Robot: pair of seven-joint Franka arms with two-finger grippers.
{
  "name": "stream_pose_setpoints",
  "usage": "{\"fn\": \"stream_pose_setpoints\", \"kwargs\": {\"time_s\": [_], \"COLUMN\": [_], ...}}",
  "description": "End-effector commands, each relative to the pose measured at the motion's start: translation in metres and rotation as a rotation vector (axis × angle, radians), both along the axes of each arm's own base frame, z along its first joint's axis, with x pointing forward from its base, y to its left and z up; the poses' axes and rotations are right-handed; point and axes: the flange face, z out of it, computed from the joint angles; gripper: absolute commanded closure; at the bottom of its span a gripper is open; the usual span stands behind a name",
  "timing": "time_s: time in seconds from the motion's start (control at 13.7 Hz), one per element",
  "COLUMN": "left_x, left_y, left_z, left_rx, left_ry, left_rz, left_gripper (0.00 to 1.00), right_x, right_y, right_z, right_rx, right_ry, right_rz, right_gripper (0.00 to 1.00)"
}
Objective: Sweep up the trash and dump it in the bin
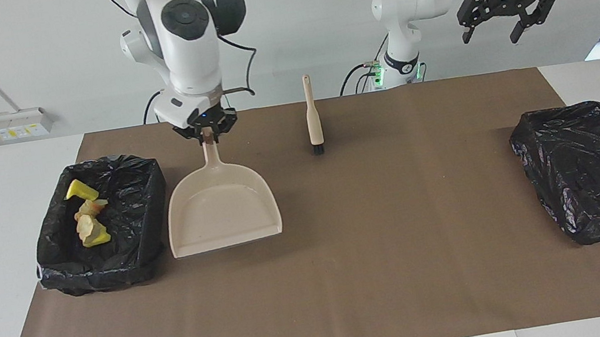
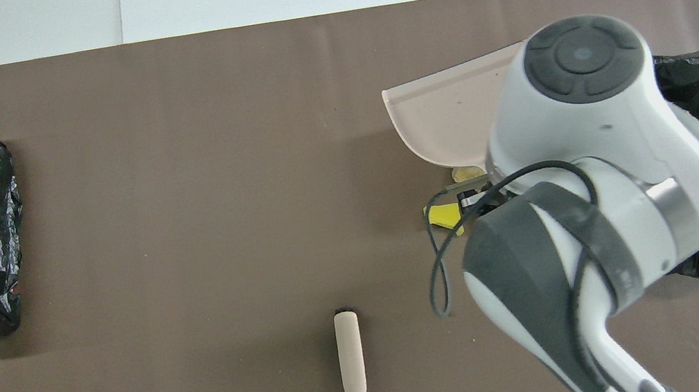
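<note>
Next, my right gripper puts the beige dustpan down on the bare brown mat straight (image 2: 311, 150) beyond the beige brush.
My right gripper (image 1: 205, 134) is shut on the handle of the beige dustpan (image 1: 221, 211), which hangs with its mouth pointing away from the robots, beside the black-lined bin (image 1: 152, 175). Several yellow and tan trash pieces (image 1: 88, 221) lie in the bin. The pan hides the loose trash on the mat in the facing view. In the overhead view a yellow piece (image 2: 442, 216) and a tan sliver (image 2: 468, 172) peek out beside the right arm. My left gripper (image 1: 491, 36) waits open and empty, high over the left arm's end of the table.
The beige brush (image 1: 313, 119) lies on the brown mat (image 1: 352, 279) near the robots, bristles pointing away from them. A second black bag-lined bin (image 1: 591, 166) sits at the left arm's end of the table.
</note>
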Motion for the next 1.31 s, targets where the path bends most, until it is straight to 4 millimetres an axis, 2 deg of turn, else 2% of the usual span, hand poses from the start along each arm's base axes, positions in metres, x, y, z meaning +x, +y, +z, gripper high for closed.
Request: {"fn": "stream_pose_setpoints", "kwargs": {"time_s": [0.0, 0.15, 0.29, 0.51, 0.73, 1.02, 1.17, 1.24], "left_x": [-0.011, -0.011, -0.011, -0.01, -0.01, -0.01, -0.01, -0.01], "left_y": [0.003, 0.004, 0.005, 0.005, 0.005, 0.005, 0.005, 0.004], "left_z": [0.0, 0.0, 0.0, 0.0, 0.0, 0.0, 0.0, 0.0], "left_rx": [-0.007, -0.006, -0.007, -0.007, -0.007, -0.007, -0.007, -0.007], "left_ry": [0.008, 0.011, 0.01, 0.005, 0.007, 0.005, 0.005, 0.007], "left_rz": [-0.003, -0.002, -0.002, -0.003, -0.003, -0.003, -0.003, -0.004], "left_gripper": [0.0, 0.0, 0.0, 0.0, 0.0, 0.0, 0.0, 0.0], "right_x": [0.025, 0.031, 0.024, 0.033, 0.047, 0.049, 0.046, 0.046], "right_y": [0.061, 0.095, 0.14, 0.187, 0.197, 0.202, 0.204, 0.202], "right_z": [-0.025, -0.05, -0.075, -0.114, -0.12, -0.153, -0.152, -0.157], "right_rx": [0.022, 0.112, 0.131, 0.137, 0.175, 0.175, 0.184, 0.185], "right_ry": [-0.015, -0.027, -0.043, -0.064, -0.132, -0.122, -0.111, -0.107], "right_rz": [-0.131, -0.257, -0.229, -0.203, -0.166, -0.125, -0.085, -0.086], "right_gripper": [1.0, 1.0, 1.0, 1.0, 1.0, 1.0, 1.0, 0.93]}}
